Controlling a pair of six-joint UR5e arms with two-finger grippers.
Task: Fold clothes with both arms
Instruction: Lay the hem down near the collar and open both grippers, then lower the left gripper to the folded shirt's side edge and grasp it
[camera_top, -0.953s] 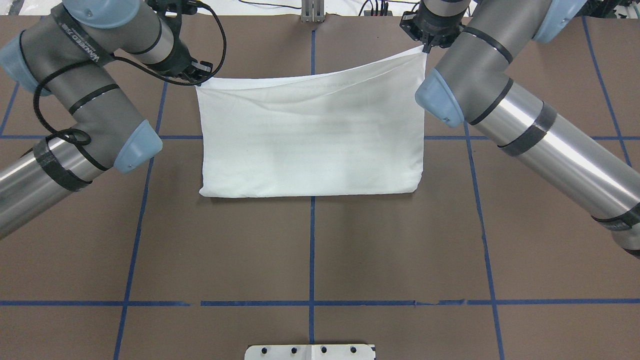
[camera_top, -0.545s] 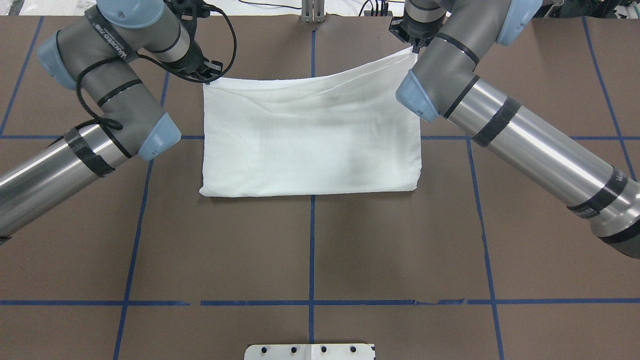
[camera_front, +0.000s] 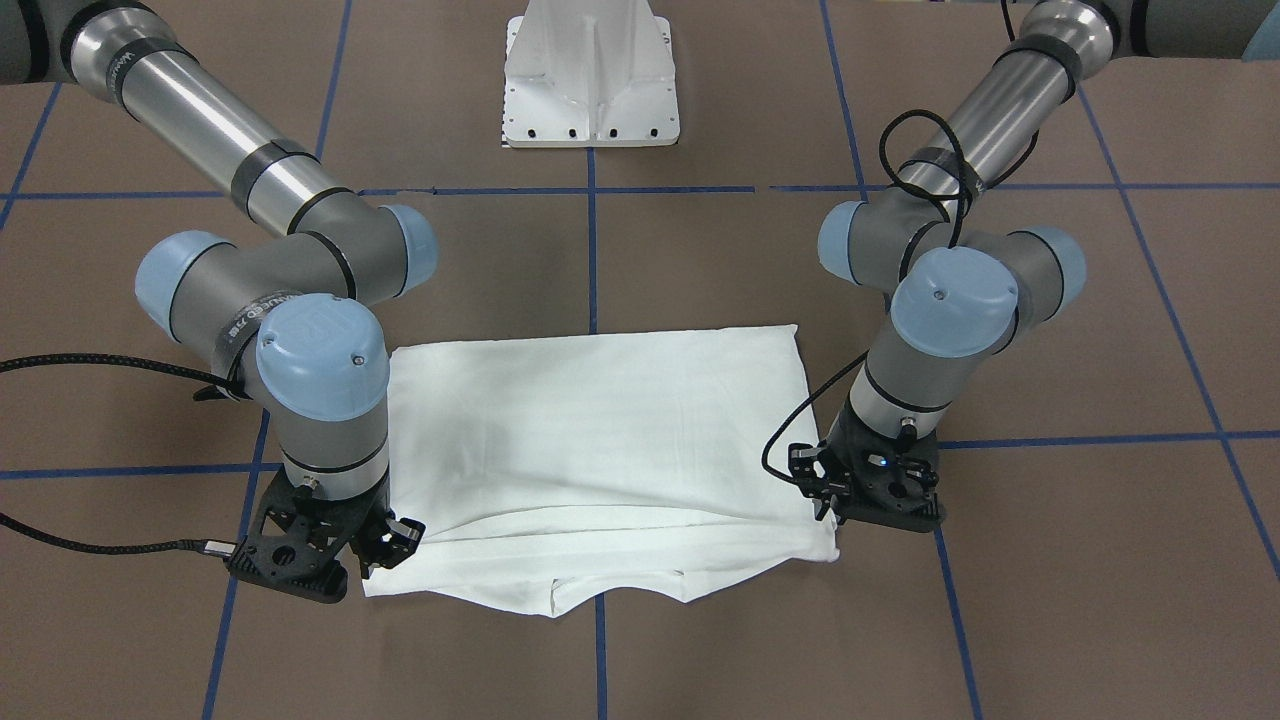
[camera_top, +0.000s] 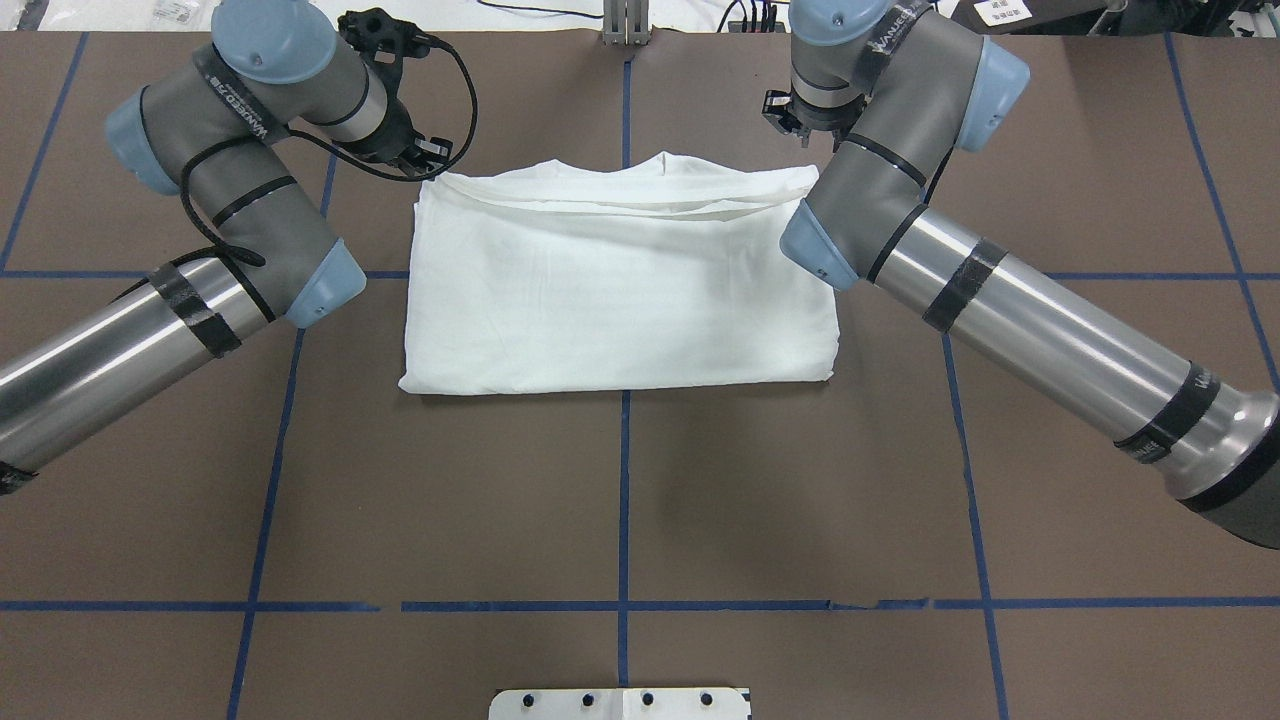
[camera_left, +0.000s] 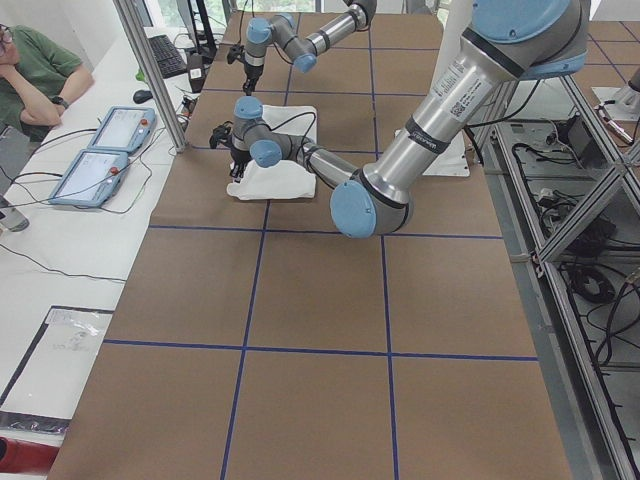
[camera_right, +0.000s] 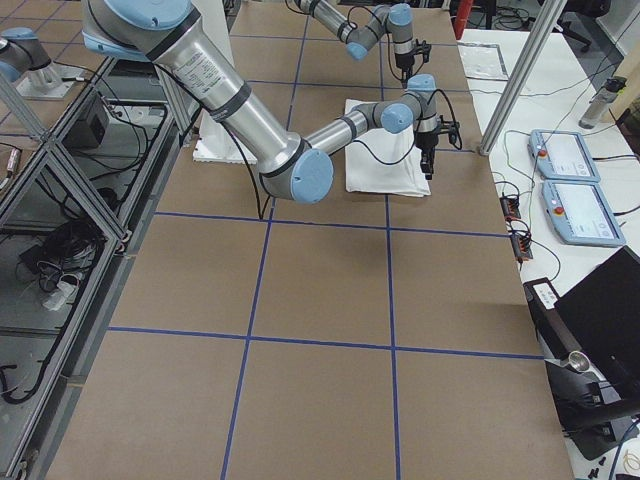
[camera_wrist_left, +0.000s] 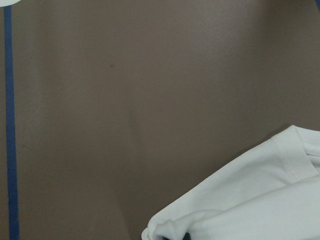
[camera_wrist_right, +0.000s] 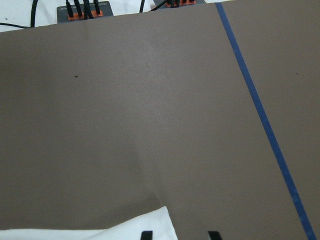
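My left gripper should grip the white shirt at the near corner (camera_front: 787, 332) on that gripper's side, toward the white pedestal base.
The clothes are one white shirt (camera_top: 620, 290) folded into a rectangle, lying flat on the brown table, also seen from the front (camera_front: 600, 440). Its collar edge shows at the far side. My left gripper (camera_top: 432, 160) sits low at the shirt's far left corner (camera_front: 832, 510). In the left wrist view the cloth (camera_wrist_left: 250, 200) bunches around a dark tip at the bottom edge, so it looks shut on the shirt. My right gripper (camera_front: 385, 545) stands at the far right corner, open. Its fingertips (camera_wrist_right: 146, 235) are spread, with the shirt corner (camera_wrist_right: 100, 230) beside them.
The white pedestal base (camera_top: 620, 703) stands at the table's near edge. Blue tape lines (camera_top: 624, 500) cross the brown mat. Beyond the far edge lie cables and control tablets (camera_right: 570, 155), and a seated person (camera_left: 40, 80) is there.
The raised far edge of the shirt has come down flat onto the lower layers. Both arms swung inward and lowered. The right gripper has let go of its corner.
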